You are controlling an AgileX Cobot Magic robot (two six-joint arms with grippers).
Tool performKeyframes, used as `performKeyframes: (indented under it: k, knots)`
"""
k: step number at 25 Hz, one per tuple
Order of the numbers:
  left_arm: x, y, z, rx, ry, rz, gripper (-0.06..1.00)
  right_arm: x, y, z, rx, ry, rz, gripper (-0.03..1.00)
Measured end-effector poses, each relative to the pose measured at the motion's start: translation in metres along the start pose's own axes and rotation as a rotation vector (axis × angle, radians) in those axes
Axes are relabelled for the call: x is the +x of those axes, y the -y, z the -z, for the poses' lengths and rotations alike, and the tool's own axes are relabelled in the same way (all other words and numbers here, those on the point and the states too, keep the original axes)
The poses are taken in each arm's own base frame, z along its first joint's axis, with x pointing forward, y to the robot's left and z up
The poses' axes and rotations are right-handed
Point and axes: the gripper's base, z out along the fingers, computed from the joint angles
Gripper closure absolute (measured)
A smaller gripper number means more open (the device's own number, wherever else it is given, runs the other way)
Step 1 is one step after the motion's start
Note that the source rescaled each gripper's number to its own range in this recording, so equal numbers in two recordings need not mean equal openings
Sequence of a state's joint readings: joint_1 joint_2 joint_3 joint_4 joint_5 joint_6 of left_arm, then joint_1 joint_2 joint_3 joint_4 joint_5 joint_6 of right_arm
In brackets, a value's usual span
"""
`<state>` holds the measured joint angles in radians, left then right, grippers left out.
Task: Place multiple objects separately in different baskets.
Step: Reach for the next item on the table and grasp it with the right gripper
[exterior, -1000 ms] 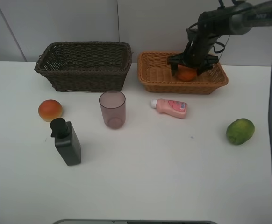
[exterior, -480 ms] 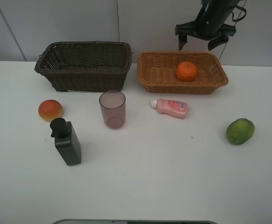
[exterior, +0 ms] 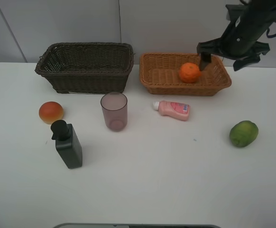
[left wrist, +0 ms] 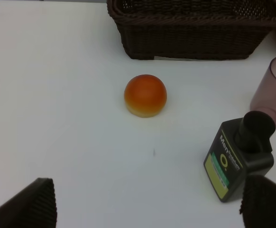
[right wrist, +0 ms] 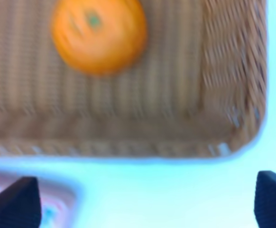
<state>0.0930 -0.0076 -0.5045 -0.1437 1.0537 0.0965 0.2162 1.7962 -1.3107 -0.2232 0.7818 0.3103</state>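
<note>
The robot's right gripper should next go to the green fruit on the table and close around the green fruit's middle (exterior: 243,134).
The orange tangerine (exterior: 189,72) (right wrist: 97,35) lies loose inside the shallow tan basket (exterior: 157,88) (right wrist: 185,99). My right gripper (exterior: 225,59) (right wrist: 145,204) hangs open and empty above that basket's right end, clear of the fruit. On the table lie the pink bottle (exterior: 172,109), the mauve cup (exterior: 114,110), the orange-red bun (exterior: 51,112) (left wrist: 145,95), the dark pump dispenser (exterior: 68,145) (left wrist: 237,164) and the green fruit (exterior: 243,133). The dark brown basket (exterior: 86,45) (left wrist: 195,33) holds nothing that I can see. My left gripper (left wrist: 147,209) is open, short of the bun and dispenser.
A white wall rises just behind both baskets. The cup (left wrist: 273,90) stands close beside the dispenser, in front of the dark basket. A blurred strip of the pink bottle (right wrist: 57,194) shows just outside the tan basket's front wall.
My right gripper let go of the tangerine in the tan basket, rose away, then swung right over the basket's right end. The left arm stayed still.
</note>
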Motion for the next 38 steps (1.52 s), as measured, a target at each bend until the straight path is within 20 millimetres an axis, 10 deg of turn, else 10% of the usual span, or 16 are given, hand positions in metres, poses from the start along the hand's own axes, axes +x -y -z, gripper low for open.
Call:
performKeyframes:
  k: [16, 38]
  knots:
    - [0.0, 0.0, 0.0, 0.0, 0.0, 0.0, -0.06, 0.081, 0.052, -0.03, 0.053, -0.267, -0.173, -0.03]
    - [0.0, 0.0, 0.0, 0.0, 0.0, 0.0, -0.06, 0.117, 0.062, -0.07, 0.06, -0.342, -0.343, -0.03]
